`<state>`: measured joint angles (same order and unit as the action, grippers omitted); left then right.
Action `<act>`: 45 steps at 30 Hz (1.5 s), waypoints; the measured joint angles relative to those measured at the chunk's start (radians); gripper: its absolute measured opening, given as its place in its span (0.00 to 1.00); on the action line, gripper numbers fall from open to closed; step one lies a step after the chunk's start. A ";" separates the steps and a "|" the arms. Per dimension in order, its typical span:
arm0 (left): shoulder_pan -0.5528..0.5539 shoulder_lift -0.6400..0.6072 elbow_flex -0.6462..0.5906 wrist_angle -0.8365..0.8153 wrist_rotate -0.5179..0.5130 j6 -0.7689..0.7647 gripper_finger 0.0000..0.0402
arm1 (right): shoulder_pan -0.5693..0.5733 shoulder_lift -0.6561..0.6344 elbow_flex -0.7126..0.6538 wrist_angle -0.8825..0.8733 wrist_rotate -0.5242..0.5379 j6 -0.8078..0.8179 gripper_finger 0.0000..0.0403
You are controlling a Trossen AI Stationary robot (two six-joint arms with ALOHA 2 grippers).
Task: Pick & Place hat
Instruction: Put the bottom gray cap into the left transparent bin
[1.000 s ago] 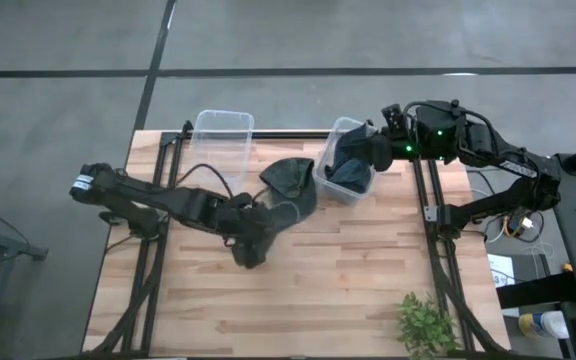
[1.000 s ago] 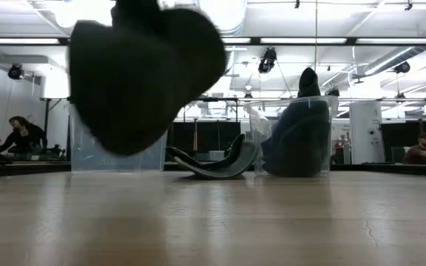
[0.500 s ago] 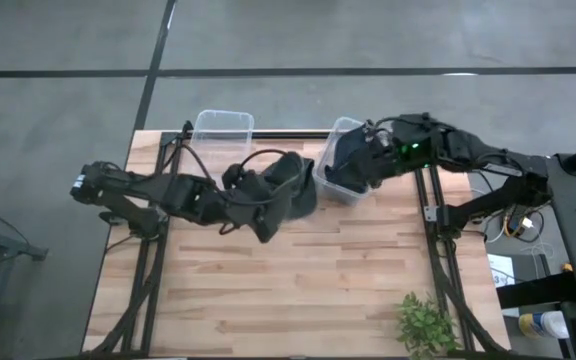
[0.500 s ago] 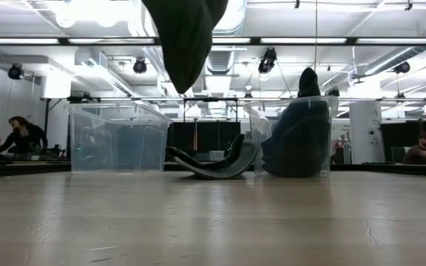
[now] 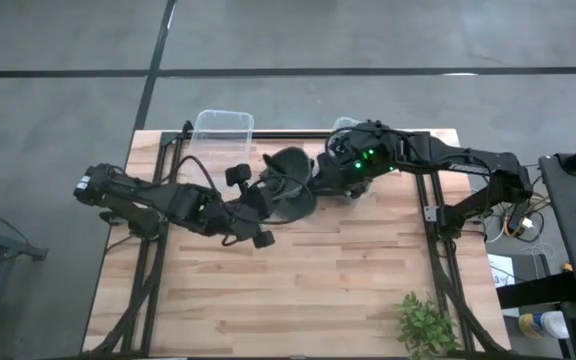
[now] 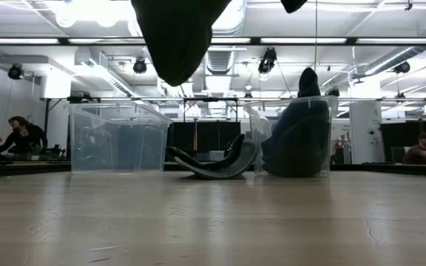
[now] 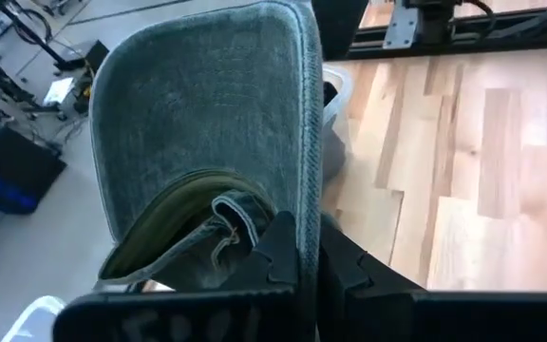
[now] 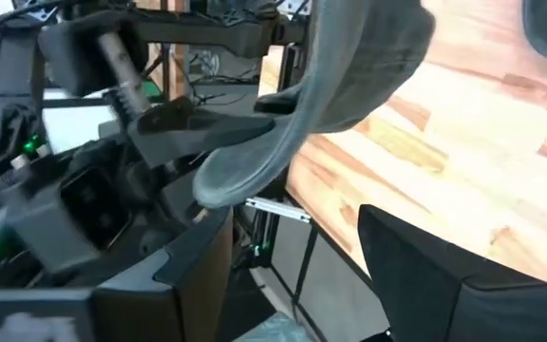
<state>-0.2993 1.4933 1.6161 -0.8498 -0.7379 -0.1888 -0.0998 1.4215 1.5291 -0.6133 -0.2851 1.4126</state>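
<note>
The cap is hanging by the wrong side of its visor, so next my right gripper takes the visor's front [image 7: 202,27] before my left gripper takes the visor's opposite side.
A grey-green cap [image 7: 207,123] hangs in the air in my left gripper [image 7: 307,249], which is shut on it over the table's far middle [image 5: 268,197]. In the low view the cap [image 6: 180,33] hangs high above the wood. My right gripper [image 8: 292,256] is open, reaching leftward past the right bin [image 6: 298,137]. Its fingers stand just short of the cap's brim [image 8: 273,152] and touch nothing. A second dark cap [image 6: 214,164] lies on the table between the two bins. My left gripper pinches the cap's stitched edge [image 7: 304,204] between its two fingers, beside the olive lining. The cap is lifted clear of the table and stands up past the fingertips in the left wrist view.
An empty clear bin [image 5: 223,135] stands at the far left; the right clear bin [image 5: 340,128] holds dark caps and is mostly under my right arm. A small plant [image 5: 425,325] sits at the near right corner. The near half of the table [image 5: 318,290] is bare wood.
My left gripper has carried the cap up and away from the near side toward the far middle, turning it about. My right gripper has swung from above the right bin leftward toward the held cap. The cap on the table has stayed put.
</note>
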 joint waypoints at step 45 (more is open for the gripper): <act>-0.055 -0.010 0.110 -0.067 0.181 0.033 0.16 | -0.020 0.044 0.002 -0.038 0.084 -0.196 0.03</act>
<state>-0.3542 1.4834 1.7258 -0.9172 -0.5567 -0.1553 -0.1195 1.4655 1.5307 -0.6516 -0.2013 1.2163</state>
